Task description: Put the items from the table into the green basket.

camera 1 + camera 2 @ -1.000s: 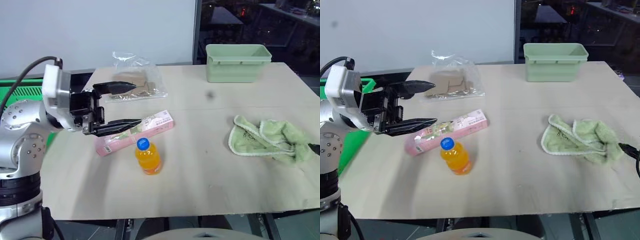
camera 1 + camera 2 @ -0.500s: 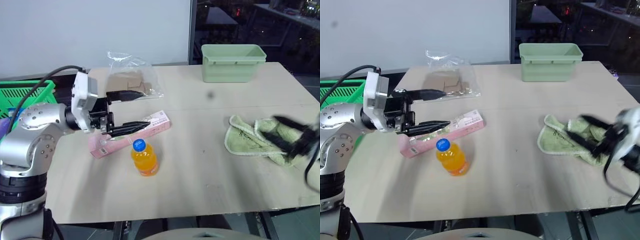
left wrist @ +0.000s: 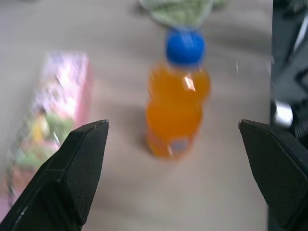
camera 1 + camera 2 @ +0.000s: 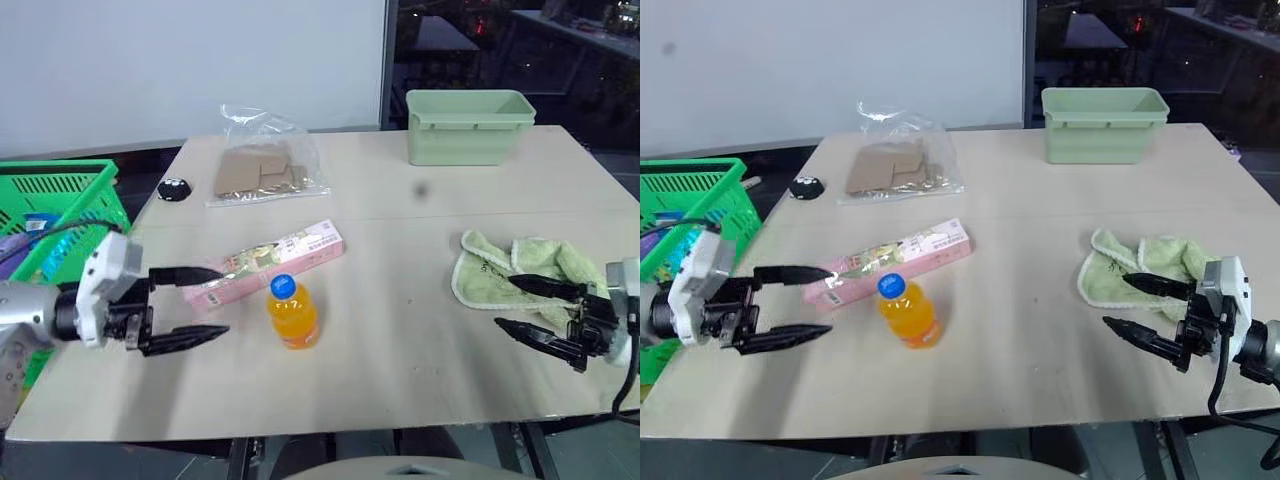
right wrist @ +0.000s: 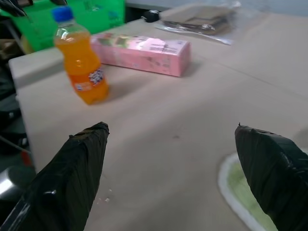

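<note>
The robot's left gripper needs to close on the narrow middle (image 4: 294, 321) (image 3: 176, 102) of the orange juice bottle, just below the bottle's rounded upper part.
On the beige table (image 4: 400, 210) a long pink carton (image 4: 262, 264) lies left of centre, and an orange juice bottle (image 4: 293, 314) with a blue cap stands upright just in front of it. A pale green cloth (image 4: 520, 270) lies crumpled at the right. The green basket (image 4: 55, 215) stands beside the table's left edge. My left gripper (image 4: 225, 300) is open and low over the front left, pointing at the bottle (image 3: 179, 96) from a short way off. My right gripper (image 4: 503, 302) is open and empty at the cloth's near edge, pointing left.
A pale green tub (image 4: 470, 125) stands at the back right. A clear bag of cardboard pieces (image 4: 265, 170) lies at the back left, with a small black object (image 4: 174, 188) near the left edge. Some items lie in the basket.
My left gripper has dropped and pulled back to the left, from above the carton to low over the front left. My right gripper came in from the right to the cloth's near edge.
</note>
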Motion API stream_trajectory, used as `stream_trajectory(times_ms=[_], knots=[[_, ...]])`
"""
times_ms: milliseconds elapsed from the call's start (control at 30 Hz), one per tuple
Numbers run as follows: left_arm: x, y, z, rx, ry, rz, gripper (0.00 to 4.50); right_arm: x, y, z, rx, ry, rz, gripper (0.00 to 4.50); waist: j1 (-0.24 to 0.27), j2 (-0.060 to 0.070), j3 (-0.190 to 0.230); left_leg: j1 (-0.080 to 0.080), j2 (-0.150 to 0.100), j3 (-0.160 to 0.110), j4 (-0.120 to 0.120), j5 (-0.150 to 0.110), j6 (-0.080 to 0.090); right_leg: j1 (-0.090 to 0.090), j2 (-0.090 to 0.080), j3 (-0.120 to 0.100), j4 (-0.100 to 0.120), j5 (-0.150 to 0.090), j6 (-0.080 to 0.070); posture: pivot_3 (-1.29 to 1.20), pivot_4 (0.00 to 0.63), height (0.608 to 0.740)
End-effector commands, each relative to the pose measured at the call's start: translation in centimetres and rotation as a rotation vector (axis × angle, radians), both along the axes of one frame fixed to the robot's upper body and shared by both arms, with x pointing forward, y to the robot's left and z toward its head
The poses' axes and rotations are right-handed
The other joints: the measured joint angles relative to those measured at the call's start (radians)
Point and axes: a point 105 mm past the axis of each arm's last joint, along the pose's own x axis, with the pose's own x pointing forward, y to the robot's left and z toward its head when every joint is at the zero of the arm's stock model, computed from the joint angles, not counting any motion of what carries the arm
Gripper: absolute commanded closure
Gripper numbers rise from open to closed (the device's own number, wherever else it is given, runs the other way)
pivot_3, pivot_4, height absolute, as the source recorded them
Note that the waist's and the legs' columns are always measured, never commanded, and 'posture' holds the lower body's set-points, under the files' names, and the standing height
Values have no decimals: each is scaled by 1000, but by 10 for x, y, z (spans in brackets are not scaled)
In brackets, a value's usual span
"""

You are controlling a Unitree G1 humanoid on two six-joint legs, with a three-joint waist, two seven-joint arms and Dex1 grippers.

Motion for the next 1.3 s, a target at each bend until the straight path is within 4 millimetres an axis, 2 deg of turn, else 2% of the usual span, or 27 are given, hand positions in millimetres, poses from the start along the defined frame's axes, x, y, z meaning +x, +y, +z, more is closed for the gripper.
stream_trajectory(times_ms=[33,100,200,333,633,933,967,1067,1200,1300], knots=[[-3,-15,-12,5,-22,-68,0,-12,19,28,63,-50,170,48,8,2,0,0,0,1,0,0,0,0,-2,0,0,0,0,-188,0,740],[2,-24,-18,-29,-42,-71,0,-17,25,36,80,-92,225,48,20,2,-1,-1,0,2,0,0,0,0,-2,-1,-1,0,0,-196,0,740],[15,-39,-29,-81,-81,-52,0,-25,32,36,43,-110,307,48,35,1,-1,-2,0,1,0,0,0,0,-2,-3,-2,0,0,-204,0,740],[22,-58,-36,-136,-92,-65,0,-24,40,44,46,-138,328,48,44,0,-1,-3,-1,2,0,0,0,-1,-1,-6,-2,0,0,-211,0,740],[34,-80,-49,-171,-103,-88,0,-21,53,54,70,-174,334,48,42,0,-1,-2,0,3,1,1,2,0,5,-5,-2,0,0,-232,0,740],[36,-99,-64,-192,-120,-121,0,-19,54,56,77,-177,312,48,37,0,-1,-2,0,3,2,2,3,0,5,-5,-2,0,0,-245,0,740],[38,-100,-65,-190,-130,-110,558,-18,53,56,77,-177,306,0,36,0,-1,-2,0,3,2,2,3,0,5,-5,-2,0,0,-245,0,740],[42,-100,-65,-190,-148,-96,1756,-17,51,55,75,-176,293,0,32,-1,-2,-2,0,3,2,2,4,0,5,-5,-2,0,0,-241,0,740],[49,-99,-58,-224,-187,-62,1841,-12,46,54,80,-180,261,0,31,-1,-2,-2,0,3,2,2,3,0,5,-5,-2,0,1,-237,0,740],[67,-97,-37,-284,-280,28,1841,2,38,58,96,-214,180,0,30,-2,-1,-2,0,3,4,2,3,1,5,-5,-1,1,1,-233,0,740]])
